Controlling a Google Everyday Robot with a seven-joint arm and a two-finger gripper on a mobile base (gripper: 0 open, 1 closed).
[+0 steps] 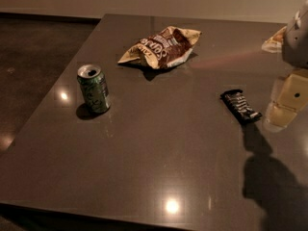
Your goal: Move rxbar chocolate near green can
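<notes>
The gripper should next move to the middle of the rxbar chocolate (pixel 240 106) and close there, because the bar must go to the green can.
The rxbar chocolate (pixel 240 106) is a small flat black wrapper with pale lettering, lying on the dark table (pixel 159 148) at the right. The green can (pixel 94 89) stands upright at the left of the table, silver top up. My gripper (pixel 285 107) hangs at the right edge of the view, just right of the bar and a little above the table, pale and cream coloured. It holds nothing that I can see. The bar and the can are far apart.
A brown-and-cream chip bag (pixel 161 47) lies at the back middle of the table. A pale part of my gripper shows at the far right. The table's left edge drops to a dark floor (pixel 33 47).
</notes>
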